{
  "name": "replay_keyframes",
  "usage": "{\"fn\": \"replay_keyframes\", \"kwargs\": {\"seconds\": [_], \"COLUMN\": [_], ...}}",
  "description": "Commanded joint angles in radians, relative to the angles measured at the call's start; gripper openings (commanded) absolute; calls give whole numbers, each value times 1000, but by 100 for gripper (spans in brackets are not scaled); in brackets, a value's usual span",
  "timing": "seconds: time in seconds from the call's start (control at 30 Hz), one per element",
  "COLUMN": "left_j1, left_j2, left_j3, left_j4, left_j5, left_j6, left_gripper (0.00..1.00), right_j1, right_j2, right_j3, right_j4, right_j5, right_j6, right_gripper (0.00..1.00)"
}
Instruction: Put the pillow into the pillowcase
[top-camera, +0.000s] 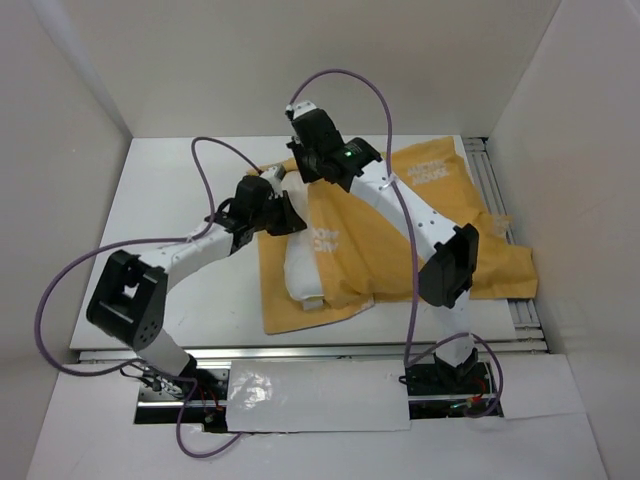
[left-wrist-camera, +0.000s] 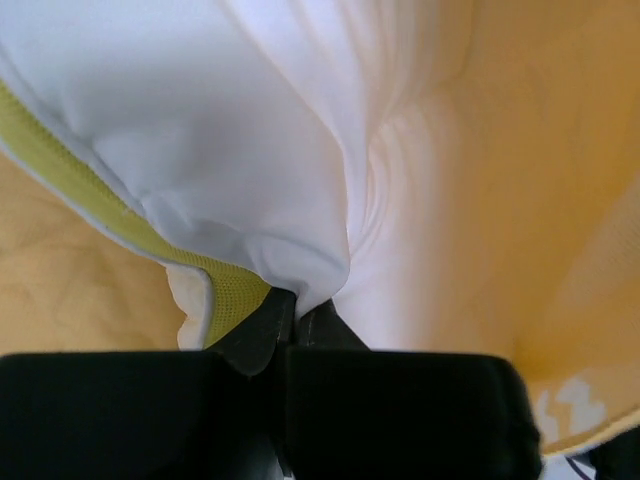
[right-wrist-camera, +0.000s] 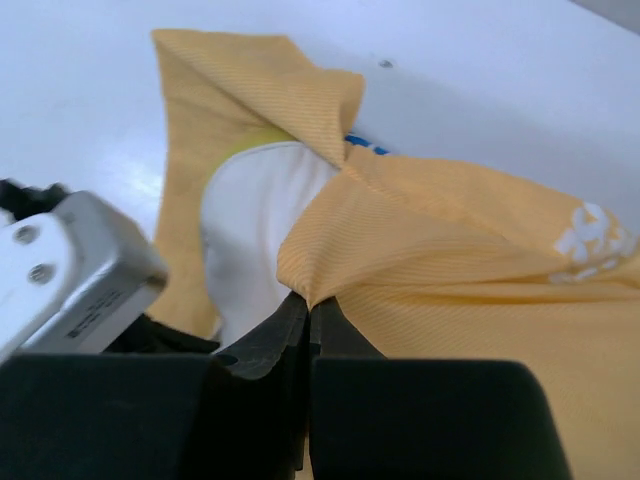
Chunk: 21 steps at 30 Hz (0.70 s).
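Observation:
Next, my left gripper releases the white pillow fabric over the orange-yellow pillowcase flap (top-camera: 282, 261), next to the pillow's exposed edge.
The pillowcase (top-camera: 400, 250) lies orange-yellow side out across the table's middle and right. At its left opening the white pillow (top-camera: 300, 278) sticks out. My left gripper (top-camera: 292, 224) sits at that opening. In the left wrist view, the left gripper (left-wrist-camera: 296, 303) is shut on a fold of the pillow (left-wrist-camera: 230, 150) next to its yellow-green edge, with the pillowcase (left-wrist-camera: 520, 180) around it. My right gripper (top-camera: 303, 172) hangs over the pillowcase's far left corner. In the right wrist view, the right gripper (right-wrist-camera: 310, 300) is shut on a pinch of the pillowcase (right-wrist-camera: 450, 250), beside the pillow (right-wrist-camera: 255, 220).
White walls close in the table (top-camera: 180, 190) on the left, back and right. A metal rail (top-camera: 495, 195) runs along the table's right side. Purple cables (top-camera: 215, 150) loop above both arms. The left arm's grey wrist block (right-wrist-camera: 70, 270) is close to my right gripper.

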Motion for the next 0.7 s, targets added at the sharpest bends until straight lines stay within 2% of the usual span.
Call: {"fn": "replay_keyframes", "kwargs": {"seconds": [0.0,0.07,0.13,0.23,0.33,0.43,0.5,0.53,0.6,0.67], "left_j1": [-52,-72,-86,-106,-133,-165,-166,-166,-166,-166], "left_j2": [-153,-204,-268,-354,-451,-466,-353,-295,-131,-80], "left_j3": [-6,-18,-29,-47,-98,-185,-162,-136,-19,25], "left_j4": [199,243,272,347,418,478,432,345,228,148], "left_j5": [83,47,37,24,-51,-200,-336,-384,-447,-447], "left_j6": [13,-11,-11,-21,-10,9,-23,-33,-65,-82], "left_gripper": [0,0,0,0,0,0,0,0,0,0], "right_j1": [63,76,103,134,157,168,188,188,220,229], "right_j2": [-135,-158,-185,-210,-219,-219,-219,-219,-219,-219], "right_j3": [67,67,76,86,96,116,116,116,127,138], "right_j4": [66,66,66,57,34,11,11,11,21,11], "right_j5": [-254,-355,-392,-379,-353,-353,-395,-408,-419,-419], "right_j6": [-48,-48,-48,-32,-9,3,12,23,23,23], "right_gripper": [0,0,0,0,0,0,0,0,0,0]}}
